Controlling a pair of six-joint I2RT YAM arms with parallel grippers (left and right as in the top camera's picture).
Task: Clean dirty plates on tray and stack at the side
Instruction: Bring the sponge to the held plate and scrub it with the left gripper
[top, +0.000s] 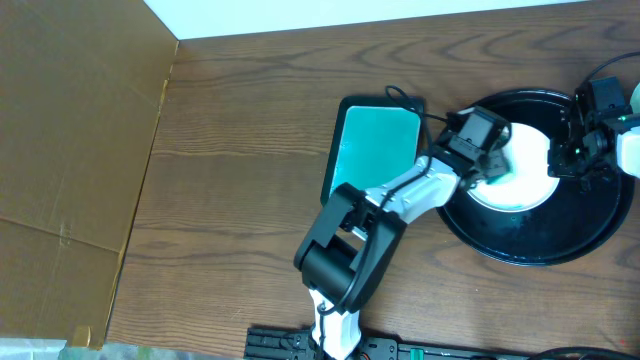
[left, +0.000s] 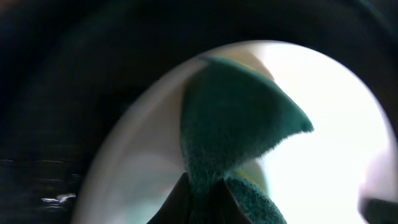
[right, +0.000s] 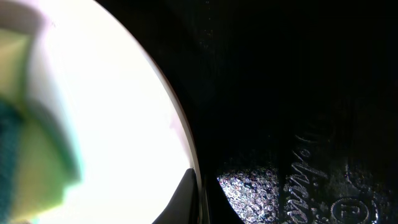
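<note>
The robot's left gripper should put the green sponge down near the middle of the rectangular teal tray (top: 366, 167).
A white plate (top: 525, 175) lies on the round black tray (top: 520, 245) at the right. My left gripper (top: 490, 165) is shut on a green sponge (left: 236, 118) that presses on the plate (left: 336, 124); its fingers (left: 205, 186) pinch the sponge around its middle. My right gripper (top: 565, 160) is shut on the plate's right rim (right: 106, 106), with one finger (right: 196, 186) on top at the edge over the tray (right: 298, 93). The sponge shows blurred at the left of the right wrist view (right: 25, 155). I cannot tell whether other plates lie under this one.
A rectangular teal tray with a black rim (top: 375, 150) lies left of the round tray, partly under my left arm. A pale round object (top: 630, 150) shows at the right frame edge. Brown cardboard (top: 70, 120) covers the table's left side.
</note>
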